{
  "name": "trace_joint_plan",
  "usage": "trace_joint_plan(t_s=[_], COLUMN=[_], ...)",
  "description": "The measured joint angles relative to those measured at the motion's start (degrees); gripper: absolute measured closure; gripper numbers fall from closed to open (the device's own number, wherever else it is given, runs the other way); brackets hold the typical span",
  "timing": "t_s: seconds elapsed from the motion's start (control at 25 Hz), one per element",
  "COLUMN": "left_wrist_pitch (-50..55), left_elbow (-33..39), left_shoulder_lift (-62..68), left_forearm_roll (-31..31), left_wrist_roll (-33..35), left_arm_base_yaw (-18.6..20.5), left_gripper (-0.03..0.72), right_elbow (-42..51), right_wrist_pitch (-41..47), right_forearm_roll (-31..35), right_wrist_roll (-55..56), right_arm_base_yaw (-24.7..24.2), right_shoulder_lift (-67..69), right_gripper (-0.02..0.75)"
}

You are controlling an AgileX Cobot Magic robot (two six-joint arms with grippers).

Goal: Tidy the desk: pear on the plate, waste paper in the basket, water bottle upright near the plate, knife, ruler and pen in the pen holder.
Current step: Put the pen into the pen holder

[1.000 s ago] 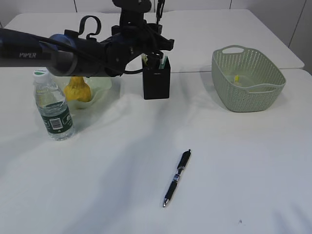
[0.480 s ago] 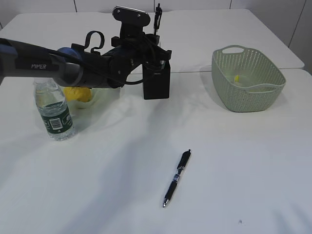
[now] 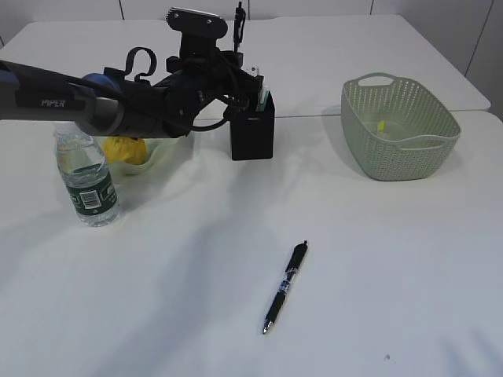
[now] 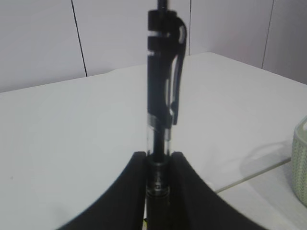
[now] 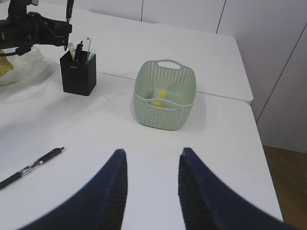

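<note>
My left gripper is set to place the upright black pen. It will let go of it among the items standing in the black pen holder (image 3: 261,105).
My left gripper (image 3: 236,53) (image 4: 158,155) is shut on a black pen (image 4: 163,72) and holds it upright, just above and left of the black pen holder (image 3: 252,132) (image 5: 76,79). The held pen's top (image 3: 238,16) sticks up above the gripper. Several items stand in the holder. A second black pen (image 3: 285,287) (image 5: 31,167) lies on the table in front. My right gripper (image 5: 151,153) is open and empty, high over the table. The yellow pear (image 3: 124,148) sits on a pale plate (image 3: 167,140). The water bottle (image 3: 85,173) stands upright beside the plate.
A green mesh basket (image 3: 397,129) (image 5: 165,103) stands at the right with yellow paper (image 5: 160,95) inside. My left arm (image 3: 94,94) stretches over the plate and bottle. A seam (image 3: 314,116) between two tables runs behind the holder.
My left gripper with the pen has shifted a little to the left and down from over the pen holder. The pen on the table, the bottle and the basket have not moved.
</note>
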Motion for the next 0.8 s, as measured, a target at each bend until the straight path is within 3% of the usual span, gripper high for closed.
trace_joint_plan(t_s=[0.8], left_wrist_pitch=[-0.31], left_elbow=[0.0], left_shoulder_lift=[0.0], left_forearm_roll=[-0.05], left_wrist_roll=[-3.35], left_arm_base_yaw=[-0.23], left_gripper=[0.586], right_elbow=[0.0], right_wrist_pitch=[0.0], right_forearm_roll=[0.0], right_wrist_roll=[0.0], right_arm_base_yaw=[0.0], right_shoulder_lift=[0.0], right_gripper=[0.438])
